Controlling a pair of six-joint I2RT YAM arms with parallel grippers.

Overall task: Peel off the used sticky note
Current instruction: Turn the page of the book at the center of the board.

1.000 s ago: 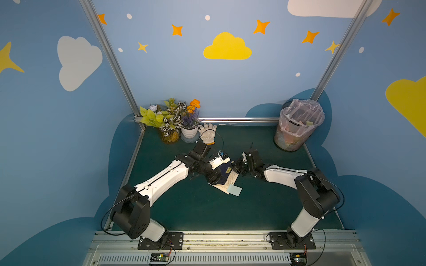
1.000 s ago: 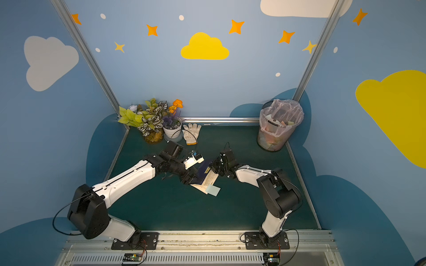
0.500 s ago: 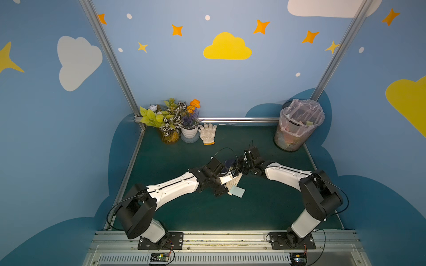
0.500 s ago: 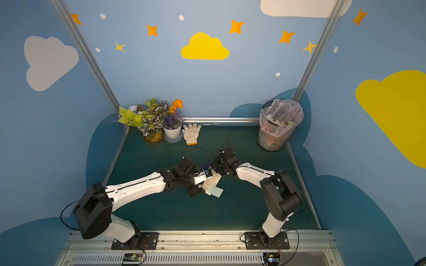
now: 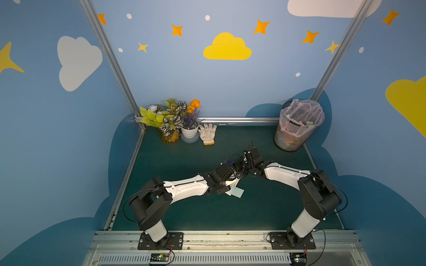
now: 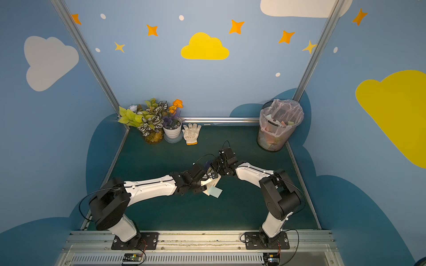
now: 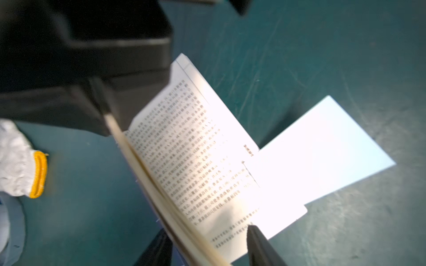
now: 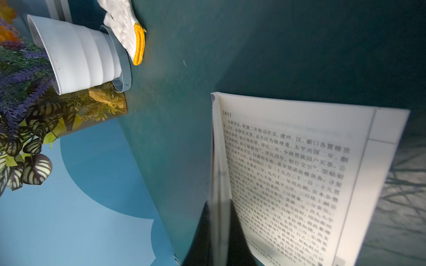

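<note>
The robot's right gripper is closed on the page block, so its left gripper should hold the block open while the right gripper takes the sticky note's jutting end [image 5: 237, 192].
An open book [image 7: 196, 147] of printed pages lies on the green table with one side held up, and my right gripper [image 8: 220, 232] is shut on its page block. A pale blue sticky note [image 7: 322, 149] sticks to one printed page and juts past that page's edge; both top views show the sticky note [image 5: 237, 191] [image 6: 215, 191] below the two wrists. My left gripper [image 7: 209, 248] straddles the book's lower edge. One of its fingers [image 7: 260, 246] touches the printed page near the note, the other sits behind the page block. Its jaws stand apart.
A bin [image 5: 298, 125] lined with a pink bag stands at the back right. A white work glove [image 5: 208, 135], a white plant pot [image 5: 189, 132] and artificial flowers [image 5: 170, 117] sit at the back left. Metal rails border the green table [image 5: 184, 214].
My left arm has swung nearer and rightwards, bringing its gripper in around the book's raised pages, and its jaws have narrowed. The right gripper keeps its hold on the book.
</note>
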